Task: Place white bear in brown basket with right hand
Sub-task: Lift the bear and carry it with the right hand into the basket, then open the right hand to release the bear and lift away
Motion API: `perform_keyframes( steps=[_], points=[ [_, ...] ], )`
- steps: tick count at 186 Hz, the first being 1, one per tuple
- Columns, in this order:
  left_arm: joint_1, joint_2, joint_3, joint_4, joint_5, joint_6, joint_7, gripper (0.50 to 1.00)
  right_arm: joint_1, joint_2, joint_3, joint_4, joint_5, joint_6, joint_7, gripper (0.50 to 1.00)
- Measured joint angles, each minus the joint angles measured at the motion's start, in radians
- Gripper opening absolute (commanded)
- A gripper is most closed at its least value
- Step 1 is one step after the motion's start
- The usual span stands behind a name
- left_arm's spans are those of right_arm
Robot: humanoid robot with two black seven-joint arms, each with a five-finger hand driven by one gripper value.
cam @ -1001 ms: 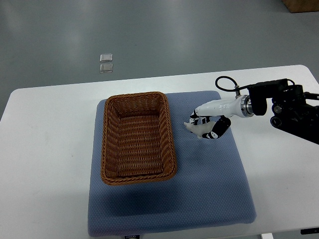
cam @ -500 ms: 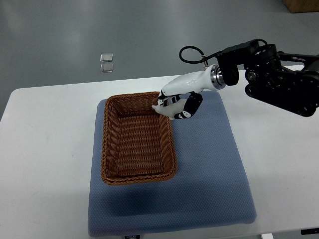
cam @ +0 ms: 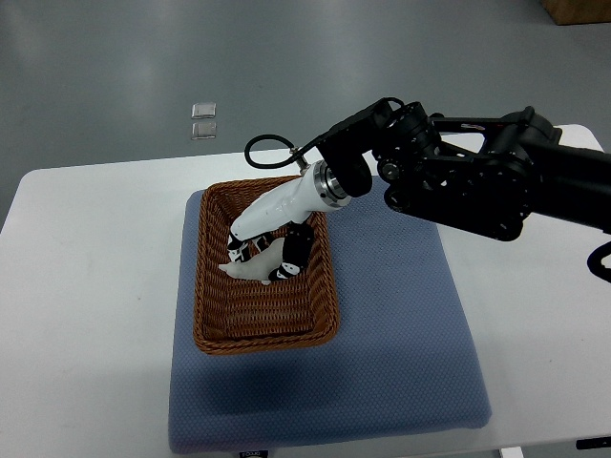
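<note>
Next, my right gripper should lower the white bear to the middle of the brown basket's woven bottom (cam: 262, 281) before releasing it. The bear still hangs well above that bottom now, so it's too early to let go.
My right hand (cam: 262, 258) reaches in from the right, over the middle of the brown wicker basket (cam: 212, 286). Its fingers are curled around the small white bear (cam: 250, 268), which is over the basket's woven floor. Whether the bear touches the bottom I cannot tell. The black forearm (cam: 458, 176) stretches across the upper right of the table. The left arm does not show.
The basket rests on a blue-grey mat (cam: 401, 343) that covers the centre of the white table (cam: 86, 286). Beyond the table's far edge, two small clear squares (cam: 202, 121) lie on the grey floor.
The right hand carried the bear from the mat beside the basket's right side, up over its far right rim, then to the left over the basket's middle.
</note>
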Motion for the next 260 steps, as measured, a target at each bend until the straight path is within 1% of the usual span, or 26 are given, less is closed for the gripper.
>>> perform_keyframes(
  steps=[30,90,163,172,189,196,199,205,206,207,208,209,210,211,212,213,214,216,217,219,230,249,260],
  points=[
    [0.0,0.0,0.0,0.0,0.0,0.0,0.0,1.0,-0.023,0.034,0.001,-0.04,-0.004,0.0,0.0,0.5],
    [0.0,0.0,0.0,-0.001,0.0,0.0,0.0,1.0,-0.089,0.124,0.003,-0.234,-0.013,-0.015,-0.004,0.513],
    [0.0,0.0,0.0,-0.001,0.0,0.0,0.0,1.0,-0.118,0.138,0.004,-0.279,-0.013,-0.017,-0.005,0.543],
    [0.0,0.0,-0.001,-0.001,0.0,0.0,0.0,1.0,-0.121,0.138,0.004,-0.28,-0.013,-0.018,-0.005,0.576],
    [0.0,0.0,0.0,0.0,0.0,0.0,0.0,1.0,-0.124,0.138,0.004,-0.286,-0.013,-0.024,-0.006,0.617],
    [0.0,0.0,0.0,0.0,0.0,0.0,0.0,1.0,-0.124,0.138,0.003,-0.289,-0.013,-0.026,-0.007,0.654],
    [0.0,0.0,0.0,0.0,0.0,0.0,0.0,1.0,-0.124,0.138,0.003,-0.289,-0.013,-0.027,-0.007,0.658],
    [0.0,0.0,0.0,0.0,0.0,0.0,0.0,1.0,-0.124,0.138,0.003,-0.29,-0.013,-0.028,-0.007,0.682],
    [0.0,0.0,0.0,0.0,0.0,0.0,0.0,1.0,-0.124,0.138,0.003,-0.29,-0.013,-0.028,-0.007,0.692],
    [0.0,0.0,0.0,0.0,0.0,0.0,0.0,1.0,-0.124,0.138,0.003,-0.29,-0.013,-0.029,-0.007,0.693],
    [0.0,0.0,0.0,0.0,0.0,0.0,0.0,1.0,-0.124,0.138,0.003,-0.29,-0.013,-0.029,-0.007,0.707],
    [0.0,0.0,0.0,0.0,0.0,0.0,0.0,1.0,-0.124,0.138,0.003,-0.291,-0.013,-0.029,-0.007,0.707],
    [0.0,0.0,0.0,0.0,0.0,0.0,0.0,1.0,-0.124,0.138,0.003,-0.291,-0.013,-0.029,-0.007,0.723],
    [0.0,0.0,0.0,0.0,0.0,0.0,0.0,1.0,-0.124,0.138,0.003,-0.291,-0.013,-0.029,-0.007,0.723],
    [0.0,0.0,0.0,0.0,0.0,0.0,0.0,1.0,-0.124,0.138,0.003,-0.291,-0.013,-0.029,-0.007,0.743],
    [0.0,0.0,0.0,0.0,0.0,0.0,0.0,1.0,-0.124,0.138,0.003,-0.291,-0.013,-0.03,-0.007,0.744],
    [0.0,0.0,0.0,0.0,0.0,0.0,0.0,1.0,-0.124,0.138,0.003,-0.291,-0.013,-0.03,-0.008,0.764],
    [0.0,0.0,0.0,0.0,0.0,0.0,0.0,1.0,-0.124,0.138,0.003,-0.291,-0.013,-0.03,-0.008,0.764],
    [0.0,0.0,0.0,0.0,0.0,0.0,0.0,1.0,-0.124,0.138,0.003,-0.291,-0.013,-0.03,-0.008,0.778],
    [0.0,0.0,0.0,0.0,0.0,0.0,0.0,1.0,-0.124,0.138,0.003,-0.291,-0.013,-0.03,-0.008,0.789],
    [0.0,0.0,0.0,0.0,0.0,0.0,0.0,1.0,-0.124,0.138,0.003,-0.291,-0.013,-0.032,-0.008,0.801],
    [0.0,0.0,0.0,0.0,0.0,0.0,0.0,1.0,-0.124,0.138,0.003,-0.291,-0.011,-0.033,-0.008,0.86],
    [0.0,0.0,0.0,0.0,0.0,0.0,0.0,1.0,-0.124,0.138,0.004,-0.291,-0.009,-0.033,-0.008,0.862]
  ],
)
